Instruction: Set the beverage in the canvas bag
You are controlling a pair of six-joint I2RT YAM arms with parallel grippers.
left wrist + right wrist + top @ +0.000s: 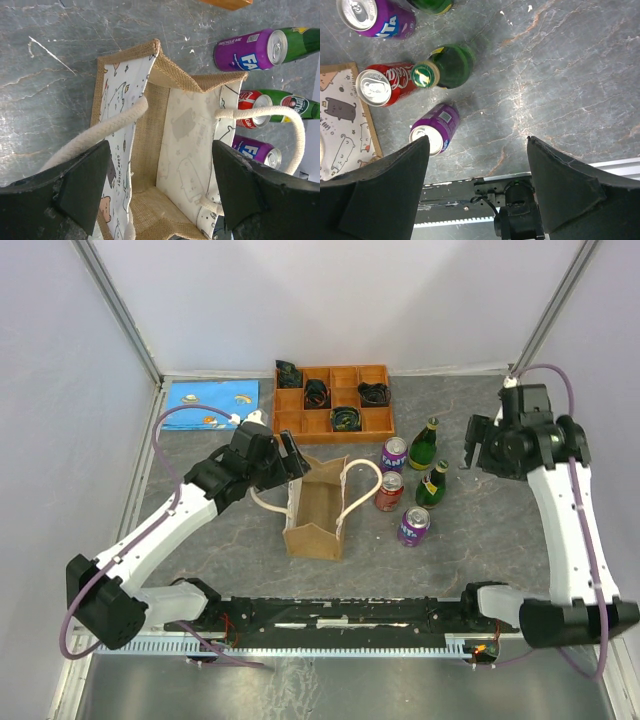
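The canvas bag's opening slants away from the cans, so next my left gripper lifts, pinches the bag's side (148, 70) near its far corner and shifts it straight toward them.
The tan canvas bag (315, 516) stands open mid-table with cream rope handles (355, 483). In the left wrist view its mouth and empty printed lining (190, 140) lie right below. My left gripper (292, 458) is open and empty at the bag's far-left rim, its fingers (80, 185) spread either side of the opening. Right of the bag stand a purple can (395, 453), a red can (389, 491), another purple can (413, 526) and two green bottles (425, 444) (433, 483). My right gripper (478, 445) is open and empty, raised right of the drinks. Its wrist view shows the near purple can (435, 132), red can (385, 85) and a bottle (445, 67).
A wooden compartment tray (335, 398) with black items sits at the back. A blue printed sheet (210, 400) lies at the back left. White enclosure walls ring the table. The arms' black base rail (340, 615) runs along the near edge.
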